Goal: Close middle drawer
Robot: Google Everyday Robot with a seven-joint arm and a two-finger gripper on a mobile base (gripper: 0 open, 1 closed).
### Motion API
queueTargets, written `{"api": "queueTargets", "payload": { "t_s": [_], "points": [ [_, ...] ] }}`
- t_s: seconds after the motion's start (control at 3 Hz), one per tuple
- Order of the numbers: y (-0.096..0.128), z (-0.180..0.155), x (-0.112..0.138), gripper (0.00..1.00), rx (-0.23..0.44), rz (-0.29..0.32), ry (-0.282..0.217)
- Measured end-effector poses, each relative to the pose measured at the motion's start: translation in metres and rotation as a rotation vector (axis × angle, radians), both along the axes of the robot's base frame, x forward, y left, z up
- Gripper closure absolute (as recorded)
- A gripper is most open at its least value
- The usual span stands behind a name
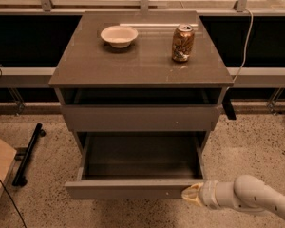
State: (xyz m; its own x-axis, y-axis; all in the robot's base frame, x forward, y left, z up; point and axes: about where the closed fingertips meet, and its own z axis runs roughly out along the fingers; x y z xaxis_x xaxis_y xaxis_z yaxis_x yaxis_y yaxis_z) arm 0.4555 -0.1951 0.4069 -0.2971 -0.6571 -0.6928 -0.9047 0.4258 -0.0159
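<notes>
Next, I release the middle drawer from my gripper with the drawer's front panel pushed back close to the cabinet's lower opening (134,169).
The middle drawer (133,189) of the grey-brown cabinet (142,75) stands pulled far out. Its low plain front panel is nearest me and its lighter grey inside floor (140,156) shows empty. Above it the drawer with the taller front panel (140,118) sits slightly open. My gripper (192,194) is at the lower right, at the end of the white arm (247,198). Its yellowish tip rests against the right end of the middle drawer's front panel.
A white bowl (119,35) and a drink can (183,42) stand on the cabinet top. A black bar (28,153) and a cardboard box (0,170) lie on the speckled floor at the left. A cable (247,37) hangs at the right, by a railing behind.
</notes>
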Motion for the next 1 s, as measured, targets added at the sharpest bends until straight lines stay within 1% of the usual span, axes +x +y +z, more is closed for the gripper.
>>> {"api": "queueTargets", "payload": {
  "t_s": [0.33, 0.67, 1.0],
  "points": [
    [0.010, 0.002, 0.025, 1.00, 0.039, 0.012, -0.050],
    [0.022, 0.007, 0.060, 1.00, 0.078, 0.028, -0.110],
    [0.027, 0.013, 0.085, 1.00, 0.098, 0.037, -0.146]
  ]
}}
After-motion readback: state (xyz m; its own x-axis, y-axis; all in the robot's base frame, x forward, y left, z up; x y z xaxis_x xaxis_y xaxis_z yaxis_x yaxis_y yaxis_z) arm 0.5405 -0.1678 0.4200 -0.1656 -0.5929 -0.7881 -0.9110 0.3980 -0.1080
